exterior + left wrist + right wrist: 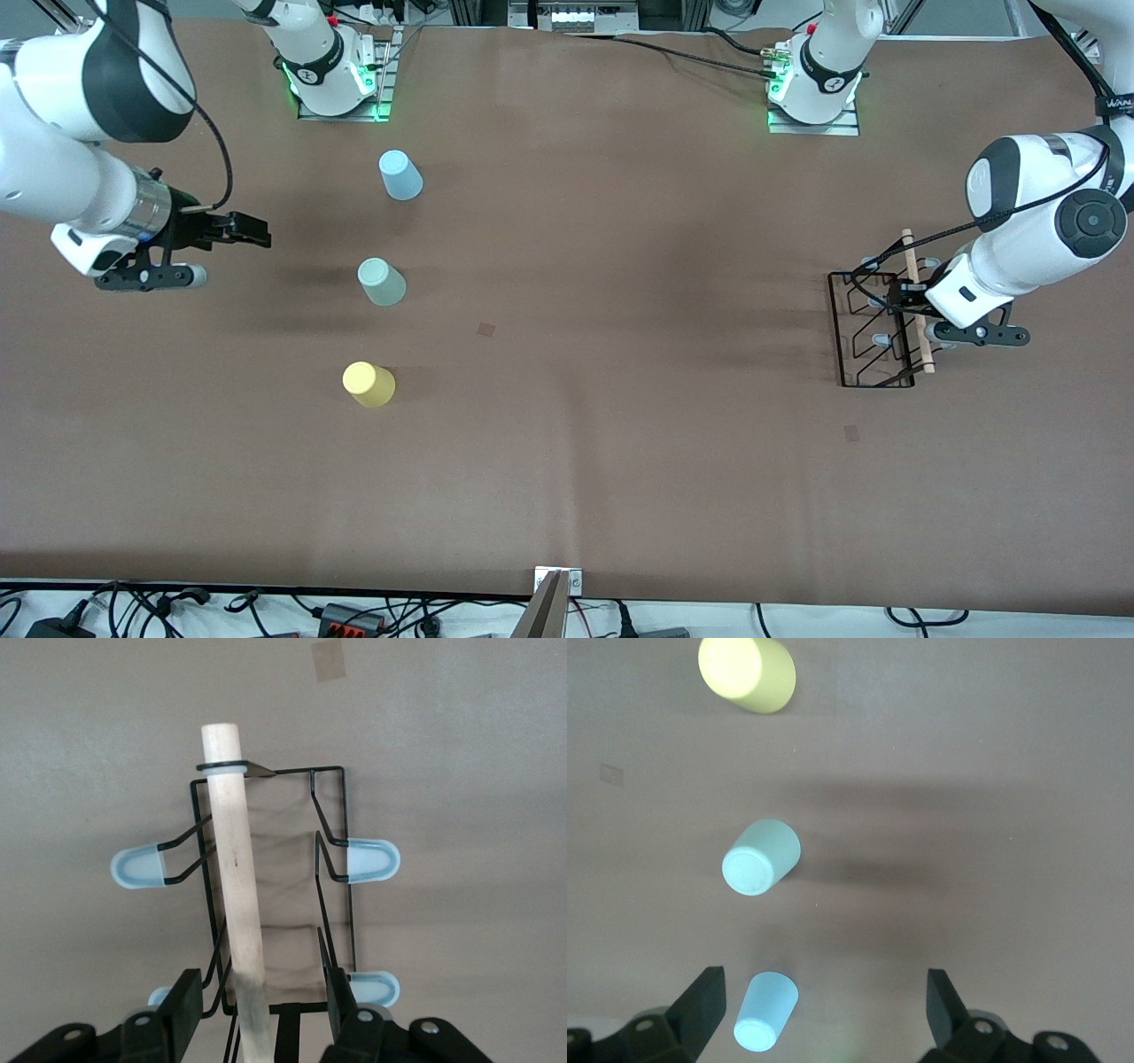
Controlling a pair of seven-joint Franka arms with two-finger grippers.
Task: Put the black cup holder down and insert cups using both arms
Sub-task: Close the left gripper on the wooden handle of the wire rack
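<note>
The sides of the grey-green cup (387, 285) (768, 851), which stands between the light blue cup and the yellow cup, will be gripped by my right gripper as it closes around them.
The black cup holder (873, 335) stands on the table at the left arm's end, its wooden handle (232, 877) running along the top and light-blue-tipped pegs (372, 859) sticking out at both sides. My left gripper (259, 992) straddles the handle, open, with a gap between each finger and the rod. Three cups stand upside down toward the right arm's end: the light blue cup (400, 175) nearest the bases, the grey-green cup (382, 282) in the middle, the yellow cup (368, 384) nearest the front camera. My right gripper (255, 232) hangs open over bare table beside them, holding nothing.
Brown cloth covers the table (620, 443), with two small tape marks on it (485, 329). The arm bases (337, 80) stand along the edge away from the front camera. Cables lie along the edge nearest that camera.
</note>
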